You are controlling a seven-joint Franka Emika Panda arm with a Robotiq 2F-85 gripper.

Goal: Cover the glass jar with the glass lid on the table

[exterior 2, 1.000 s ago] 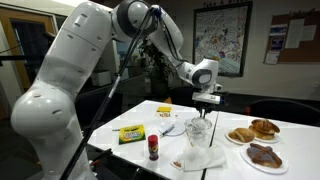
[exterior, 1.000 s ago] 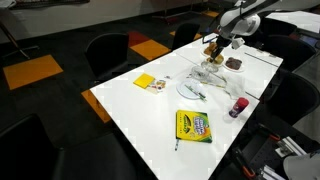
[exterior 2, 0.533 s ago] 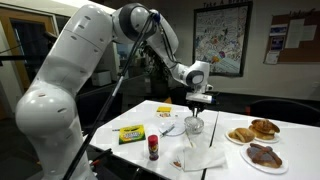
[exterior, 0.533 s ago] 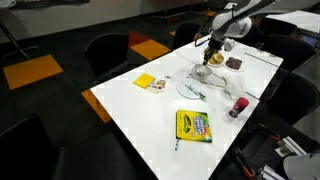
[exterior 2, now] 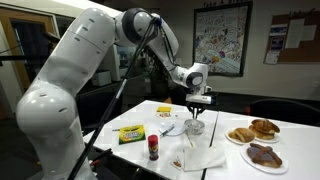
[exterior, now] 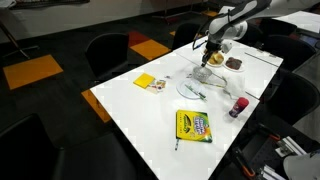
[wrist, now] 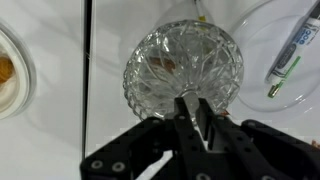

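I have the glass jar beside the white plate with pens in sight. Next, my gripper releases the glass lid on top of the glass jar [exterior: 201,71] [wrist: 182,72].
My gripper [wrist: 195,122] is shut on a pale knob at the near edge of the round cut-glass lid [wrist: 183,62], which fills the middle of the wrist view. In both exterior views the gripper [exterior 2: 196,108] [exterior: 212,50] hangs low over the far end of the white table [exterior: 140,108], with clear glass [exterior 2: 195,126] right below it. I cannot tell the glass jar apart from the lid; it seems to lie under the lid.
A white plate with pens [exterior: 192,89] [wrist: 292,55] lies beside the glass. Plates of pastries [exterior 2: 255,130] [wrist: 8,70] stand nearby. A dark bottle with a red top [exterior: 238,106] [exterior 2: 153,148], a crayon box [exterior: 193,126] and a yellow pad [exterior: 145,82] lie nearer the front.
The gripper has moved a little sideways and down with the glass lid, away from the pastry plates and toward the white plate.
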